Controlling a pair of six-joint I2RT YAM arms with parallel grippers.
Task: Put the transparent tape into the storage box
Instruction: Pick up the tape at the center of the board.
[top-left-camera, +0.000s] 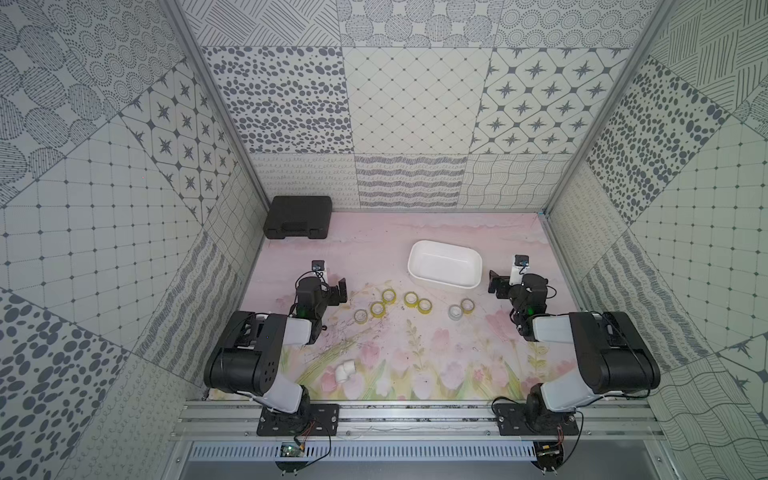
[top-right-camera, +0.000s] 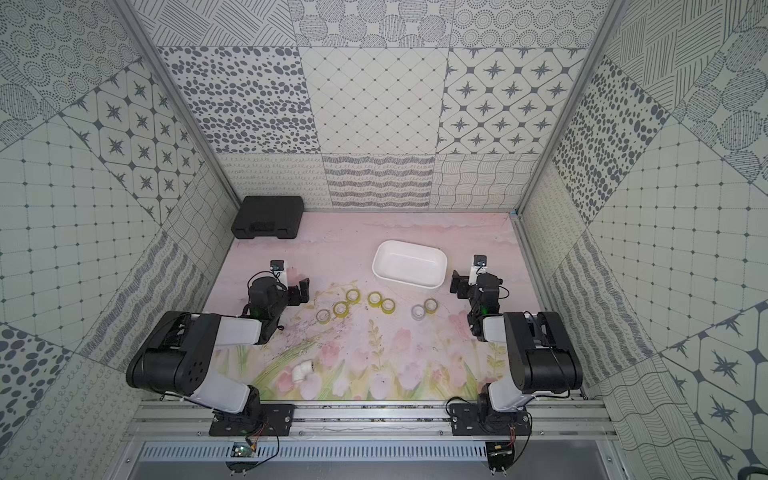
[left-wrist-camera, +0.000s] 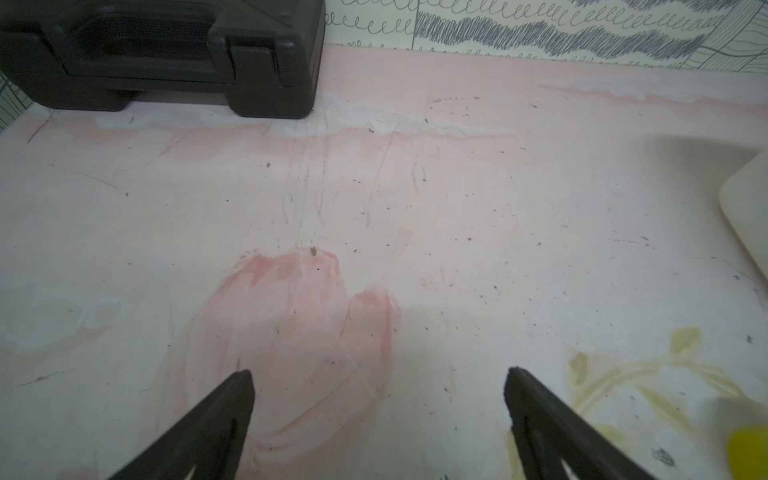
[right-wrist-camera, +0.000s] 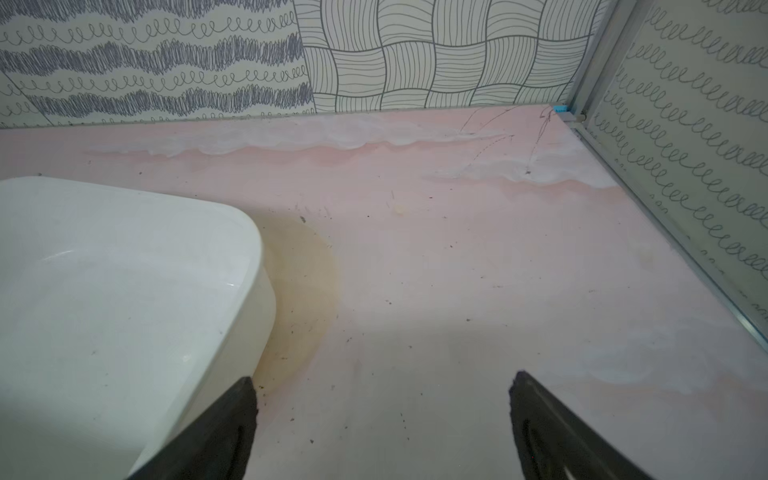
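The yellowish tape ring (top-left-camera: 473, 306) has a side that faces away from the greyish-white ring beside it. My right gripper will close on that side next.
Several small rings of transparent tape (top-left-camera: 411, 297) (top-right-camera: 375, 299) lie in a loose row across the middle of the pink mat, most yellowish and one greyish-white (top-left-camera: 455, 312). Behind them, right of centre, stands the white storage box (top-left-camera: 444, 264) (top-right-camera: 409, 264) with nothing in it. My left gripper (top-left-camera: 328, 286) (left-wrist-camera: 380, 374) hovers left of the row, open, with bare mat between its fingers. On the box's right side my right gripper (top-left-camera: 509, 282) (right-wrist-camera: 382, 380) is open too, one finger close to the box (right-wrist-camera: 104, 291) corner. A yellow roll (left-wrist-camera: 748, 453) blurs at the left wrist view's edge.
A black moulded case (top-left-camera: 298, 218) (left-wrist-camera: 166, 54) sits in the back left corner. A white pipe elbow (top-left-camera: 347, 370) (top-right-camera: 302, 370) lies near the front, by the left arm. Patterned walls close off three sides.
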